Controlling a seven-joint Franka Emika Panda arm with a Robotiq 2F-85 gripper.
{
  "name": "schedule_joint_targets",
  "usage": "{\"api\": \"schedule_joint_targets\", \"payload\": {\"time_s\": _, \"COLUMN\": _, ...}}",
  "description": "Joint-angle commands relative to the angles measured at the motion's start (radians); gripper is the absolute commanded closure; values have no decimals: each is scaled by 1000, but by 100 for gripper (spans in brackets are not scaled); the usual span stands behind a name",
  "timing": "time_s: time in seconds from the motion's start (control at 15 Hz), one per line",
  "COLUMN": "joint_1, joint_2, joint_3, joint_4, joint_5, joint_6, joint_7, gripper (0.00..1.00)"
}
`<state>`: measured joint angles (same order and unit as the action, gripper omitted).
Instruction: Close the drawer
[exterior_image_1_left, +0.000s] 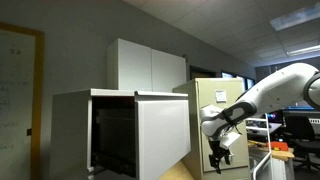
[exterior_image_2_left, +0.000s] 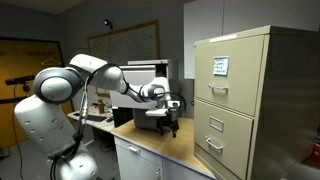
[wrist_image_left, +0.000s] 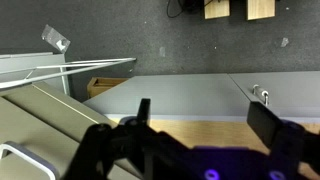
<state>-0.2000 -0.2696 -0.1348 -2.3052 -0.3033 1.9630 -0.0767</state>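
The outer upright edge (exterior_image_1_left: 189, 123) of the drawer's white front panel, beside the beige filing cabinet, is the next place my gripper should go to and push against with its fingers shut.
The drawer (exterior_image_1_left: 165, 135) is the big white front panel of the pale grey cabinet (exterior_image_1_left: 75, 130). It stands out from the cabinet, and the dark interior (exterior_image_1_left: 112, 135) shows beside it. My gripper (exterior_image_1_left: 220, 157) hangs to the right of the panel, a short gap away and not touching it. It also shows in an exterior view (exterior_image_2_left: 168, 122) above a wooden counter top. In the wrist view the two dark fingers (wrist_image_left: 205, 125) are spread apart with nothing between them, over a wooden surface (wrist_image_left: 200, 132) and a pale grey flat face (wrist_image_left: 180, 95).
A beige filing cabinet (exterior_image_1_left: 215, 105) (exterior_image_2_left: 240, 100) with large handled drawers stands close behind the gripper. A white two-door cabinet (exterior_image_1_left: 150, 65) sits behind the grey cabinet. Desks with monitors (exterior_image_1_left: 300, 125) are at the far side. The wooden counter (exterior_image_2_left: 175, 152) runs below the gripper.
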Motion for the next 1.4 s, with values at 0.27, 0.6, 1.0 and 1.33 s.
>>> {"api": "schedule_joint_targets", "payload": {"time_s": 0.27, "joint_1": 10, "joint_2": 0, "joint_3": -9, "joint_4": 2, "joint_5": -2, "joint_6": -2, "joint_7": 2, "gripper": 0}}
{"api": "schedule_joint_targets", "payload": {"time_s": 0.6, "joint_1": 10, "joint_2": 0, "joint_3": -9, "joint_4": 2, "joint_5": -2, "joint_6": -2, "joint_7": 2, "gripper": 0}}
{"api": "schedule_joint_targets", "payload": {"time_s": 1.0, "joint_1": 11, "joint_2": -7, "joint_3": -2, "joint_4": 6, "joint_5": -11, "joint_6": -4, "joint_7": 20, "gripper": 0}}
{"api": "schedule_joint_targets", "payload": {"time_s": 1.33, "joint_1": 34, "joint_2": -50, "joint_3": 18, "joint_4": 21, "joint_5": -8, "joint_6": -4, "joint_7": 29, "gripper": 0}}
